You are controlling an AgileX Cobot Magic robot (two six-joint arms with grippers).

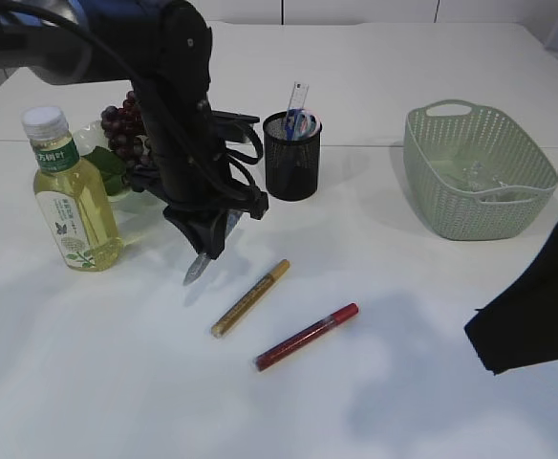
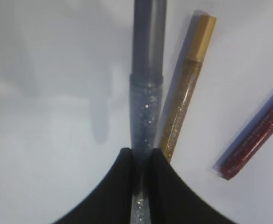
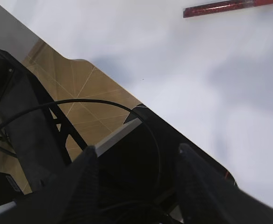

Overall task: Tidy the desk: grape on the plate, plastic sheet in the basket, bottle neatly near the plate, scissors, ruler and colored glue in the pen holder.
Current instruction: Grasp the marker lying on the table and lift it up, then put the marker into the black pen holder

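The robot's left gripper will release the silver glue pen in the black mesh pen holder (image 1: 289, 126), beside the ruler and scissors.
My left gripper (image 1: 205, 251) is shut on a silver glitter glue pen (image 2: 147, 79) and holds it above the table, tip down (image 1: 195, 271). A gold glue pen (image 1: 250, 297) and a red glue pen (image 1: 307, 337) lie on the table in front; both show in the left wrist view (image 2: 187, 88) (image 2: 258, 135). The black mesh pen holder (image 1: 291, 158) holds a ruler and scissors. Grapes (image 1: 126, 126) sit on a plate behind my left arm. The bottle (image 1: 71, 194) stands at the left. The green basket (image 1: 475, 172) holds a clear plastic sheet. My right gripper (image 3: 136, 158) is open and empty past the table's edge.
The table's front edge (image 3: 108, 88) runs across the right wrist view, with floor and a black frame beyond. The red glue pen shows at the top of the right wrist view (image 3: 230, 6). My right arm (image 1: 537, 306) sits at the right edge.
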